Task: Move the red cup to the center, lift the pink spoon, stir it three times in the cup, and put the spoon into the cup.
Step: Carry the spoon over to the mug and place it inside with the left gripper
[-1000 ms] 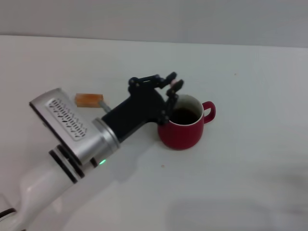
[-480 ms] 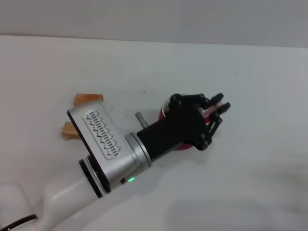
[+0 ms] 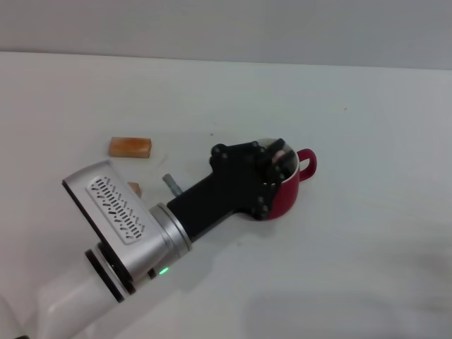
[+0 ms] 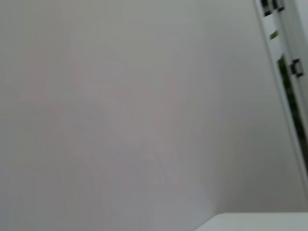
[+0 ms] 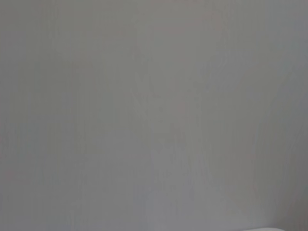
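My left gripper will release the pink spoon (image 3: 269,179) against the near inside of the red cup.
In the head view the red cup (image 3: 288,192) stands near the middle of the white table, with its handle (image 3: 308,162) pointing right. My left gripper (image 3: 274,157) reaches in from the lower left and hangs over the cup's mouth, hiding most of the opening and the liquid. Its fingers are closed around a small pale pink piece, the pink spoon (image 3: 279,152); the rest of the spoon is hidden by the gripper. My right gripper is out of view. Both wrist views show mostly a blank pale wall.
A tan wooden block (image 3: 130,147) lies on the table left of the cup. A second block (image 3: 133,188) peeks out from behind my left forearm (image 3: 116,219). The table's far edge (image 3: 226,60) runs along the back.
My left gripper swung from the cup's left rim out over the handle side, then back over the cup's mouth. The cup has stayed where it was.
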You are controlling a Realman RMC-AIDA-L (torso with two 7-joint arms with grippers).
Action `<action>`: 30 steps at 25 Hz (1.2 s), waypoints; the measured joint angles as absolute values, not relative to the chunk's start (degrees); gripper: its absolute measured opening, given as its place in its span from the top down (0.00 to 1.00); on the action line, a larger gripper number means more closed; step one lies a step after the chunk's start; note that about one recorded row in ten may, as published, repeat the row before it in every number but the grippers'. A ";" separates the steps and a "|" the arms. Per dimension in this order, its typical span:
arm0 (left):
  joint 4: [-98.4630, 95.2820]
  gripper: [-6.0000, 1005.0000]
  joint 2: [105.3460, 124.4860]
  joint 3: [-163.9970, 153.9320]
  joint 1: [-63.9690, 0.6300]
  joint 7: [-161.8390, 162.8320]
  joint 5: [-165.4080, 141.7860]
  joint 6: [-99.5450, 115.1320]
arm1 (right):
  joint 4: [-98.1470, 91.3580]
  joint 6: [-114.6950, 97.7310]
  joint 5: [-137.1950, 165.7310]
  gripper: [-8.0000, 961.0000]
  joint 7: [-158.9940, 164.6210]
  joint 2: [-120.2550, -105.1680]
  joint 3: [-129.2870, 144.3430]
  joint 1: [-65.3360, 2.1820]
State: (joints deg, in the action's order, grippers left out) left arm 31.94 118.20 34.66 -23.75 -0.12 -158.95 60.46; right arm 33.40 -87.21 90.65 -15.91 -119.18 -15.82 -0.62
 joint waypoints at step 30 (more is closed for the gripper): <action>33.57 0.68 118.45 46.00 -24.40 5.07 -158.38 58.26 | 33.49 -87.92 90.68 0.99 -15.91 -119.00 -15.82 -0.14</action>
State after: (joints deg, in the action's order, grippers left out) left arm 33.57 118.45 46.01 -24.40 5.07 -158.38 58.26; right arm 33.49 -87.92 90.68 -15.91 -119.00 -15.82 -0.14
